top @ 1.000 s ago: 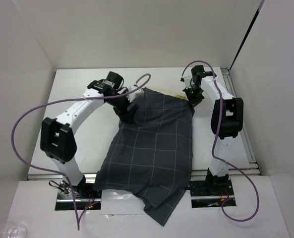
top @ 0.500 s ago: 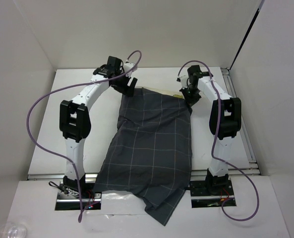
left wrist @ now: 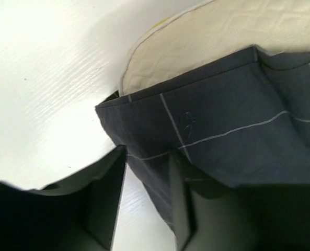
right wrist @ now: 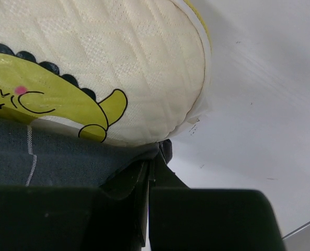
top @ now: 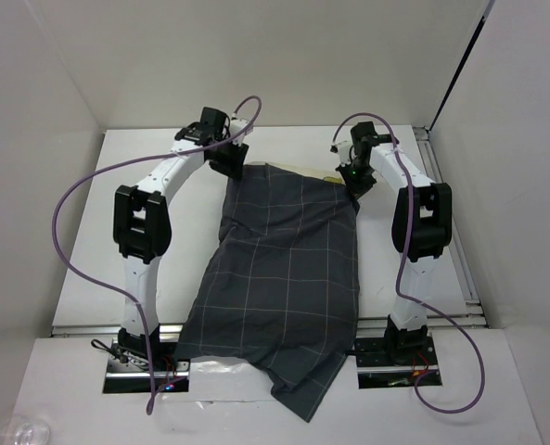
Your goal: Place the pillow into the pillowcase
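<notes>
I need to shift my left gripper's too-far-in open fingers out from the pillowcase's side edge, then pinch the corner at the pillowcase's opening (left wrist: 101, 109) before lifting.
The dark checked pillowcase (top: 288, 278) lies over the pillow, which shows only as a pale sliver (top: 323, 175) at the far end. My left gripper (top: 230, 165) is at the case's far left corner. In the left wrist view the jaws (left wrist: 147, 154) stand apart around the pillowcase (left wrist: 222, 120) hem, and white table shows in the gap beside the fabric. The quilted pillow (left wrist: 196, 47) sticks out beyond the hem. My right gripper (top: 355, 185) holds the far right corner. Its jaws (right wrist: 153, 154) are shut on the pillowcase (right wrist: 55, 151) edge, under the pillow (right wrist: 118, 57) with its yellow cartoon print.
White walls close in the table on three sides. A metal rail (top: 455, 241) runs along the table's right edge. The pillowcase's near end hangs over the front edge (top: 302, 399) between the arm bases. Purple cables (top: 66, 213) loop beside both arms.
The left arm swung off the top of the pillowcase to its far left corner, and its jaws have narrowed around the hem. The right arm has shifted slightly left.
</notes>
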Motion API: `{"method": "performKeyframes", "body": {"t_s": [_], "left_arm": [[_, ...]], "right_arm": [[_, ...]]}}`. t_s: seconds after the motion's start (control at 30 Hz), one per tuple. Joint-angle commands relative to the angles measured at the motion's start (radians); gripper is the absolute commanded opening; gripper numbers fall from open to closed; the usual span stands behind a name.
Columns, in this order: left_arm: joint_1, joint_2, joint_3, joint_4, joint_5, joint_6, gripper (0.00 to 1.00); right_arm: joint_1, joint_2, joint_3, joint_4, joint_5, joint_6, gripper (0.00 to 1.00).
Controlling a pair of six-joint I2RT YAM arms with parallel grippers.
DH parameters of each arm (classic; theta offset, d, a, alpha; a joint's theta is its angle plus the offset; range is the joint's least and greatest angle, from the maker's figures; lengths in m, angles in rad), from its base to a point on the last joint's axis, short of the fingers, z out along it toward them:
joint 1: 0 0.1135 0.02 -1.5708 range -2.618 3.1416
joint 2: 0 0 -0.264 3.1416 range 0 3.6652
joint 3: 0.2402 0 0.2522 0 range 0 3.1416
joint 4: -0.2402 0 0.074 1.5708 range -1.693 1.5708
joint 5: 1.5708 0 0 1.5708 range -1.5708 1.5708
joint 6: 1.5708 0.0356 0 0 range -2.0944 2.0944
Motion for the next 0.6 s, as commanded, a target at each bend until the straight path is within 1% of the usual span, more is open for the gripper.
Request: {"method": "performKeyframes", "body": {"t_s": [0.0, 0.03, 0.1, 0.23, 0.33, 0.4, 0.43, 0.53, 0.57], "left_arm": [[0.029, 0.025, 0.054, 0.013, 0.029, -0.02, 0.49], [0.029, 0.035, 0.054, 0.002, 0.041, -0.02, 0.43], [0.029, 0.049, 0.074, -0.013, 0.052, -0.02, 0.38], [0.038, 0.06, 0.085, -0.032, 0.074, -0.02, 0.38], [0.038, 0.06, 0.085, -0.032, 0.092, -0.02, 0.65], [0.038, 0.049, 0.06, -0.013, 0.092, -0.02, 0.79], [0.038, 0.049, 0.06, -0.013, 0.08, -0.02, 0.81], [0.038, 0.049, 0.048, 0.001, 0.069, -0.029, 0.81], [0.049, 0.049, 0.048, 0.001, 0.069, -0.044, 0.79]], "right_arm": [[0.017, -0.048, 0.005, 0.03, -0.028, -0.003, 0.0], [0.017, -0.048, 0.005, 0.03, -0.028, -0.003, 0.0], [0.017, -0.039, 0.015, 0.021, -0.028, -0.003, 0.0], [0.017, -0.039, 0.025, 0.021, -0.028, -0.003, 0.0], [0.017, -0.028, 0.025, 0.008, -0.028, -0.003, 0.0], [0.017, -0.028, 0.025, 0.008, -0.028, -0.003, 0.0], [0.017, -0.028, 0.025, 0.008, -0.028, -0.003, 0.0], [0.017, -0.037, 0.016, 0.008, -0.039, -0.003, 0.0], [0.017, -0.037, 0.016, 0.008, -0.039, -0.003, 0.0]]}}
